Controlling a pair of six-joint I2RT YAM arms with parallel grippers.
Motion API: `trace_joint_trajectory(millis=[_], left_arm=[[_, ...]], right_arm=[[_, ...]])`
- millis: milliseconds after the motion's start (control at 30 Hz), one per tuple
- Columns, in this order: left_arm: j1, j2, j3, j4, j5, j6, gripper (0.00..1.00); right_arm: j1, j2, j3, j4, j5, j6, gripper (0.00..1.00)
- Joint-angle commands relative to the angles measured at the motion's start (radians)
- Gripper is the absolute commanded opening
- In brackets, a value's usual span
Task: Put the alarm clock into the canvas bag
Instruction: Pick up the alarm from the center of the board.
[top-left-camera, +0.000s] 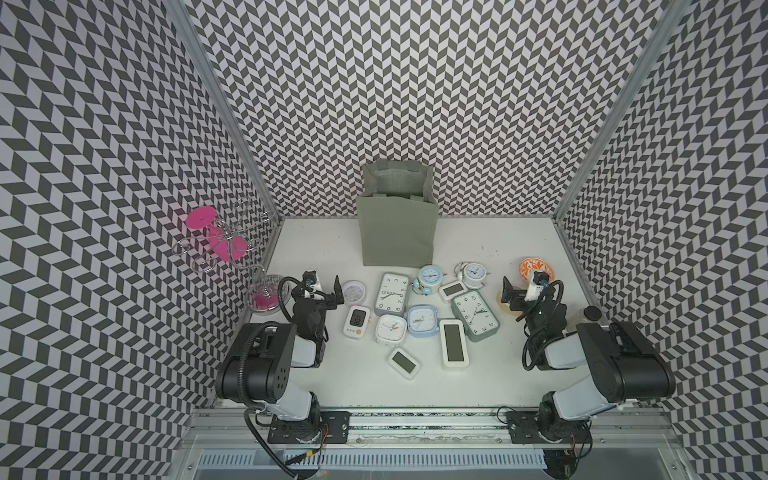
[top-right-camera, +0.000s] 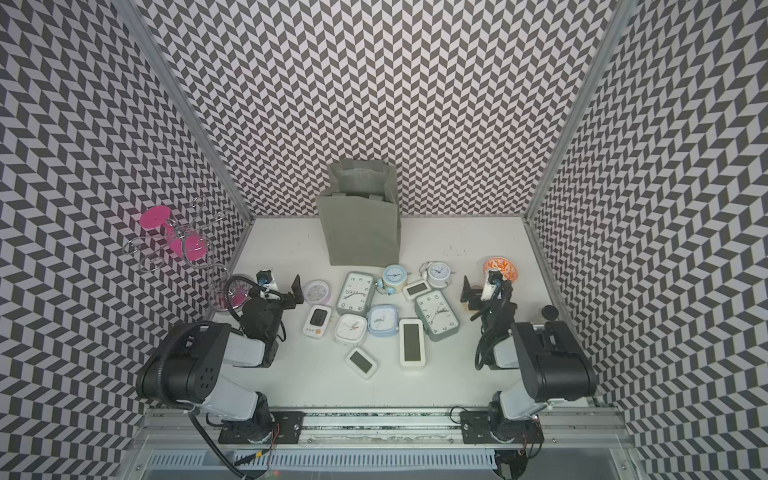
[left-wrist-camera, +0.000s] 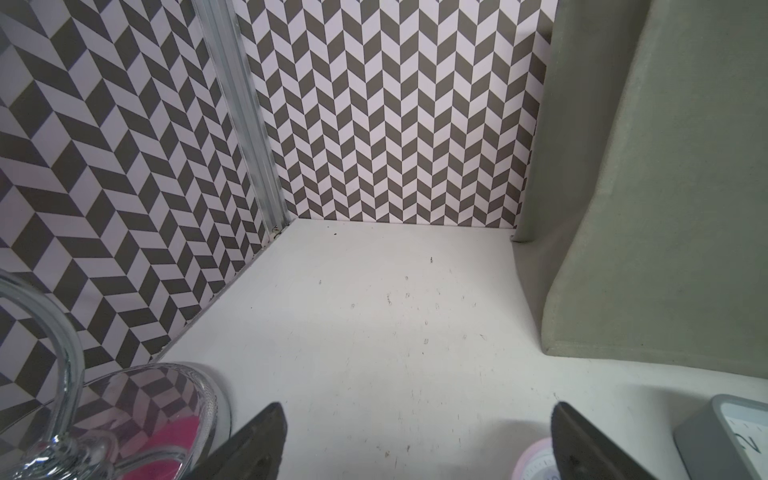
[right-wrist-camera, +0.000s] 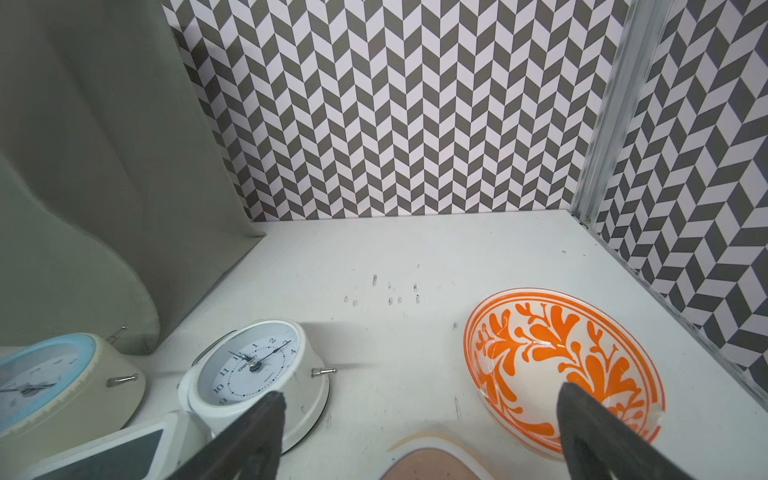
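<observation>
Next, my right gripper grips the round body (top-left-camera: 475, 274) (right-wrist-camera: 260, 380) of the white twin-bell clock, because that is the alarm clock that goes into the canvas bag.
The grey-green canvas bag (top-left-camera: 397, 232) stands upright and open at the back middle of the table; the wrist views show its sides (left-wrist-camera: 665, 208) (right-wrist-camera: 83, 166). Several alarm clocks lie in front of it, among them a white twin-bell clock (top-left-camera: 473, 274) (right-wrist-camera: 253, 365), a blue-faced round clock (top-left-camera: 429, 277), a grey rectangular clock (top-left-camera: 392, 294) and a pink round clock (top-left-camera: 354, 292). My left gripper (top-left-camera: 322, 291) (left-wrist-camera: 417, 409) hangs open beside the pink clock, holding nothing. My right gripper (top-left-camera: 523, 286) (right-wrist-camera: 422, 395) is open and holds nothing, between the white twin-bell clock and a bowl.
An orange-patterned bowl (top-left-camera: 536, 268) (right-wrist-camera: 561, 361) sits at the right. A shiny metal stand with pink pieces (top-left-camera: 232, 249) (left-wrist-camera: 124, 415) rises at the left wall. A dark-lidded jar (top-left-camera: 590, 313) stands near the right arm. A round clock with a pinkish face (right-wrist-camera: 432, 461) lies under the right gripper.
</observation>
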Motion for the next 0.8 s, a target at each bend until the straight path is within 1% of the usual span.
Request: trace_joint_trajectory(millis=[0,267,367,767], left_arm=[[0.006,0.007,0.018,0.053,-0.013,0.011,0.99],[0.007,0.008,0.018,0.052,-0.012,0.010,0.99],[0.018,0.006,0.017,0.051,0.014,0.005,0.99],[0.018,0.008,0.021,0.047,0.009,0.004,0.99]], right_arm=[[0.007,0.013,0.018,0.086,-0.007,-0.015,1.00],[0.006,0.014,0.018,0.068,0.009,-0.003,0.99],[0.006,0.015,0.018,0.071,0.008,-0.003,0.99],[0.006,0.014,0.018,0.075,0.010,-0.003,0.99]])
